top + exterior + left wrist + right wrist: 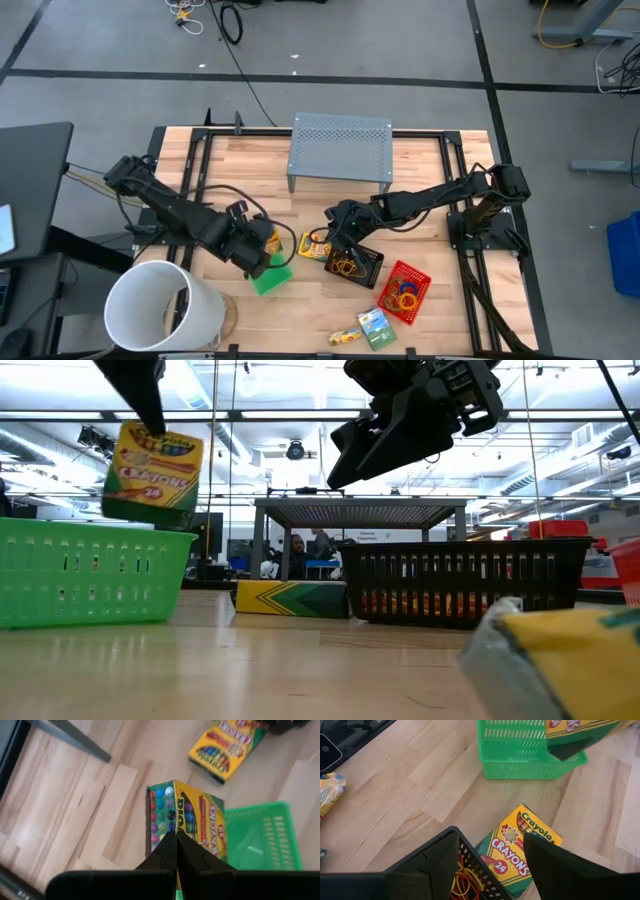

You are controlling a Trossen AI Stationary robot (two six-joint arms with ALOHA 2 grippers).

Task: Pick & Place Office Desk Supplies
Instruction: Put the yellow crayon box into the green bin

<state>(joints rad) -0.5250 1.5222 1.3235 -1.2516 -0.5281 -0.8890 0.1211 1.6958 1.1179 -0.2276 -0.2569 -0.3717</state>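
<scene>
My left gripper will let go of the yellow-green crayon box in the far end of the green mesh tray [267, 249] [197, 851].
My left gripper [175, 837] is shut on a yellow-green crayon box [186, 817] and holds it in the air over the far end of the green mesh tray [270, 280]. My right gripper [490, 840] is open and hovers above a second crayon box [520, 852], which lies flat on the table against the black mesh tray [447, 865]. That tray holds thin rubber bands [465, 882]. The red tray [405, 290] holds coloured rings. A third small box and a yellow item [365, 328] lie near the table's near edge. My left gripper pinches the crayon box by its upper end [150, 432] between the two fingers, coming from above and pointing down. The box is lifted clear and hangs below the fingers, slightly tilted, its lower end just above the green tray's rim [170, 532].
The grey perforated stand [340, 150] is at the table's far middle. The big white bucket [160, 305] stands at the near left corner, close to my left arm. Bare wood lies between the green tray and the black tray.
</scene>
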